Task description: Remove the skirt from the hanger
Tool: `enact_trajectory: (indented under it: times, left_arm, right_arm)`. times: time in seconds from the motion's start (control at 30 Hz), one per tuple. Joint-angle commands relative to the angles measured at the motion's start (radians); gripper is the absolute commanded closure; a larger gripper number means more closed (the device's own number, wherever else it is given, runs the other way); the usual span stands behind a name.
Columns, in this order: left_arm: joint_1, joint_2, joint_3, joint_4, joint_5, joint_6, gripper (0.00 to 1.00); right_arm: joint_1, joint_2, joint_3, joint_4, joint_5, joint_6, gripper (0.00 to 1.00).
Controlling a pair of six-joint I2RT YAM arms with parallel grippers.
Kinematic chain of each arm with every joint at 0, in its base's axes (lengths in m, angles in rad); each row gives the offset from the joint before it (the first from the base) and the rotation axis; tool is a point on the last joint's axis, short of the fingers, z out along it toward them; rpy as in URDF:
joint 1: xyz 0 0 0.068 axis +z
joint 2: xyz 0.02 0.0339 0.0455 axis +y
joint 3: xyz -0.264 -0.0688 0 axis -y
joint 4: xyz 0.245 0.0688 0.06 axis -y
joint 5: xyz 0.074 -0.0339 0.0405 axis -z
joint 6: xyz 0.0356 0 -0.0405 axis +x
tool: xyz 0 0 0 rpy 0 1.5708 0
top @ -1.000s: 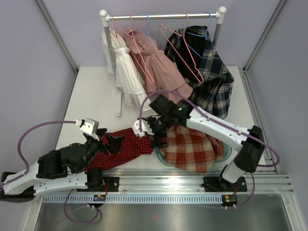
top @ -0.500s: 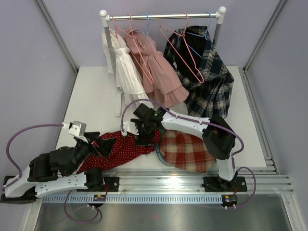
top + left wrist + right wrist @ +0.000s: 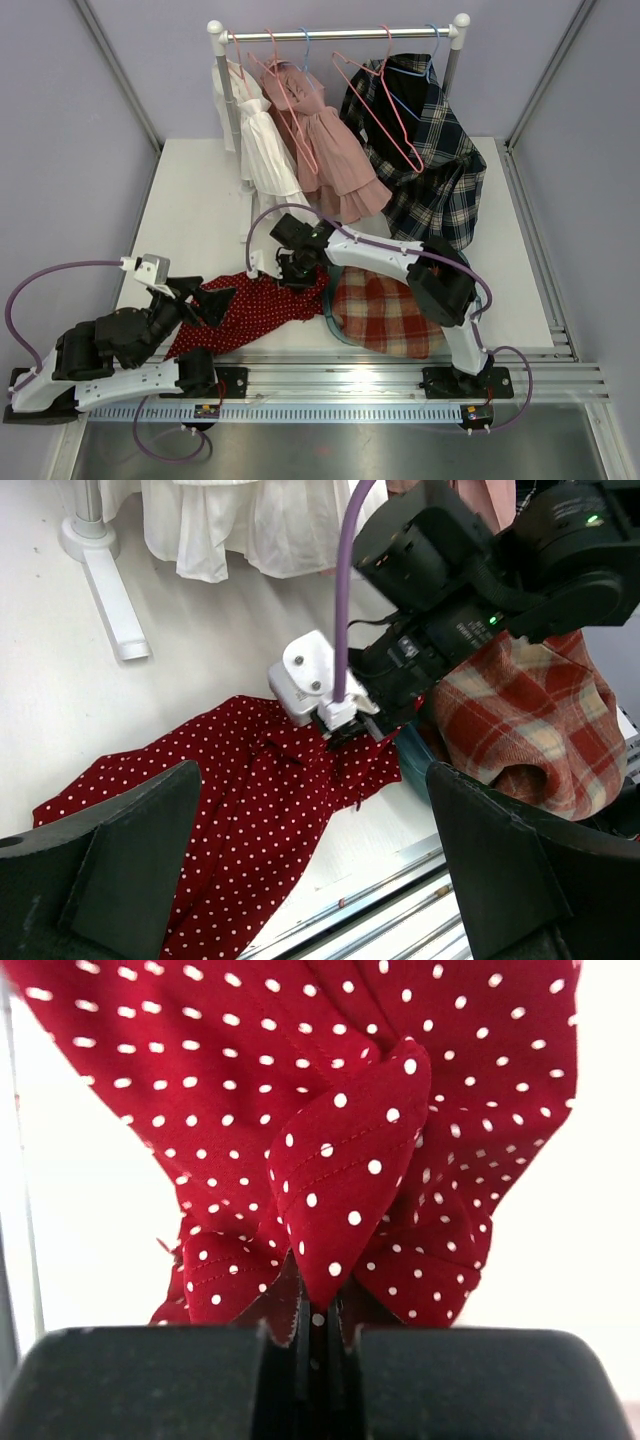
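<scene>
The red skirt will come to lie on top of the red plaid garment (image 3: 398, 291) in the teal basin, where I will let go of it with my right gripper.
The skirt (image 3: 250, 312) is red with white dots and lies spread flat on the white table, with no hanger showing in it. My right gripper (image 3: 291, 271) is at its far right edge, shut on a raised fold of the cloth (image 3: 340, 1160), which is pinched between the fingertips of that gripper (image 3: 320, 1332). My left gripper (image 3: 207, 300) hovers over the skirt's left part (image 3: 250, 810), wide open with nothing between its fingers (image 3: 130, 870). A bare pink hanger (image 3: 385, 115) hangs on the rail at the back.
A clothes rack (image 3: 340, 33) at the back carries a white garment (image 3: 262, 150), a pink dress (image 3: 330, 150) and a dark plaid garment (image 3: 430, 170). Its foot (image 3: 246, 205) rests on the table. A red plaid garment (image 3: 390, 312) fills a teal basin right of the skirt.
My right gripper came down onto the skirt's right end and shut on a fold. My left arm drew back to the left, still open.
</scene>
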Motion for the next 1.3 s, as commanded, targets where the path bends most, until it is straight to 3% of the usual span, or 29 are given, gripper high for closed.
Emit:
enact_trajectory:
  times: [0.0, 0.3, 0.53, 0.7, 1.27]
  left_arm:
    - [0.002, -0.009, 0.017, 0.025, -0.016, -0.016, 0.01]
    - [0.002, -0.006, 0.025, 0.042, -0.017, -0.011, 0.01]
    - [0.002, -0.006, 0.029, 0.063, -0.026, -0.019, 0.01]
    - [0.002, -0.008, 0.032, 0.071, -0.039, -0.028, 0.01]
    - [0.002, 0.070, 0.049, 0.154, -0.036, 0.019, 0.01]
  right_arm:
    - [-0.006, -0.144, 0.088, -0.065, -0.060, 0.002, 1.00]
    - [-0.038, -0.398, 0.341, -0.207, -0.131, 0.046, 1.00]
    - [-0.061, -0.515, 0.581, -0.247, -0.028, 0.126, 1.00]
    - [-0.155, -0.587, 0.708, -0.288, -0.013, 0.166, 1.00]
    - [-0.442, -0.997, 0.254, -0.348, 0.194, 0.040, 1.00]
